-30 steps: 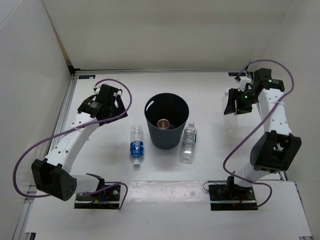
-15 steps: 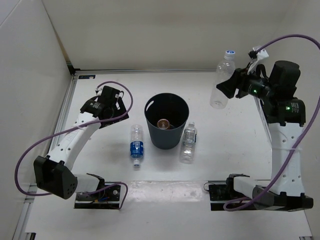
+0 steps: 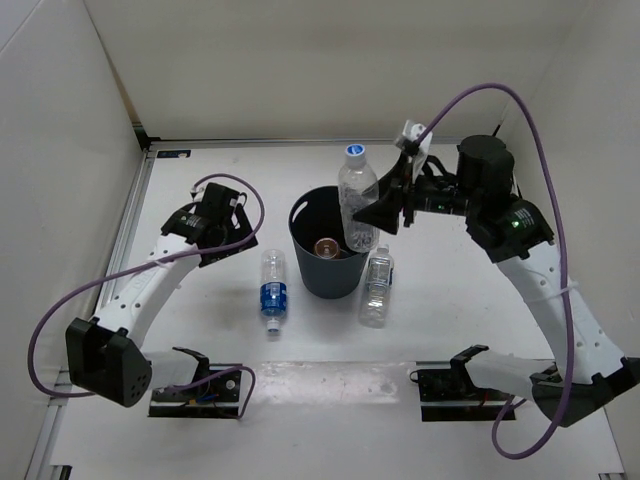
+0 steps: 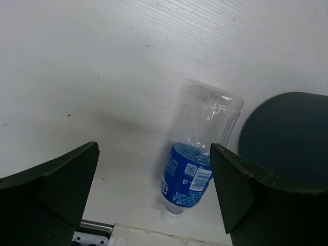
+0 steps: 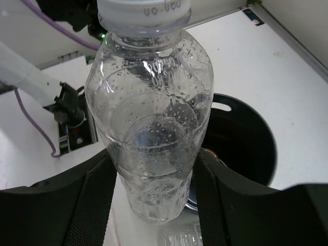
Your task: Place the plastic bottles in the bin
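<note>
I should next close my left gripper on the blue-label bottle's clear bottom half [image 3: 273,268] [image 4: 204,122], between the label and the end opposite the cap.
My right gripper [image 3: 385,208] is shut on a clear bottle [image 3: 357,198] with a white cap, held upright in the air over the right rim of the dark bin [image 3: 303,262]; it fills the right wrist view [image 5: 151,128], with the bin [image 5: 246,138] below. The orange bottle [image 3: 328,247] lies inside the bin. The blue-label bottle [image 3: 272,292] lies on the table left of the bin, and in the left wrist view [image 4: 197,164] it lies between and beyond my open left gripper [image 3: 213,225]. The grey-label bottle [image 3: 377,286] lies right of the bin.
White walls close the table at the left, back and right. A metal rail [image 3: 135,210] runs along the left edge. A raised white strip [image 3: 330,385] with the arm bases lies at the near edge.
My right arm has swung left with the clear bottle, from the far right to above the bin's rim. My left gripper has shifted slightly nearer the blue-label bottle.
</note>
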You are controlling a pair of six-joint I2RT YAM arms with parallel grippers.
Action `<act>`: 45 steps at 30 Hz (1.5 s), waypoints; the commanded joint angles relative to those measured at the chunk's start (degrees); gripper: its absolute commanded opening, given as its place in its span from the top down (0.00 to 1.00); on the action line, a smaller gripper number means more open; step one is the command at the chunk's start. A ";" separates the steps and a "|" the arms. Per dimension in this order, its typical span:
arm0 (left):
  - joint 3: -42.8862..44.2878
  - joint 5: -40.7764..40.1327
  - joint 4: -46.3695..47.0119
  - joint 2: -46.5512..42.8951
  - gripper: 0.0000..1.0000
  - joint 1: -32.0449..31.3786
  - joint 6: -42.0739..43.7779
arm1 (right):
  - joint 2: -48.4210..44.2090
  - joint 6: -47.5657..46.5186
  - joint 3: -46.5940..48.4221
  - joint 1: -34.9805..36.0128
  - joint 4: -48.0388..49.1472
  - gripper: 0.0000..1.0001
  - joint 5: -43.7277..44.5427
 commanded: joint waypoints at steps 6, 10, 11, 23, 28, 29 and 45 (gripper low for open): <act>-3.62 0.98 1.20 -5.07 0.00 -0.10 -2.17 | 2.38 -8.53 0.42 3.63 -2.13 0.88 4.18; -3.89 1.42 1.46 -4.89 0.00 -0.10 -2.43 | 4.66 -9.59 1.56 4.59 -2.13 0.88 7.09; -3.89 1.33 1.46 -4.90 0.00 -0.18 -2.43 | 4.75 -9.77 1.56 5.46 -2.14 0.88 7.52; -3.54 2.04 1.99 -3.49 0.00 -0.10 -2.08 | 7.22 -11.97 9.64 4.51 -3.72 0.10 11.48; -3.19 2.39 1.81 -2.96 0.00 -0.10 -2.34 | 5.72 -10.91 15.68 -4.88 -3.19 0.10 7.88; -3.01 2.39 2.07 -2.88 0.00 -0.10 -1.91 | 5.90 -12.04 17.10 -5.86 -5.37 0.10 7.79; -6.96 8.27 7.17 -3.84 0.00 -1.50 -0.68 | -5.61 -1.35 2.10 -20.36 -13.83 0.10 7.18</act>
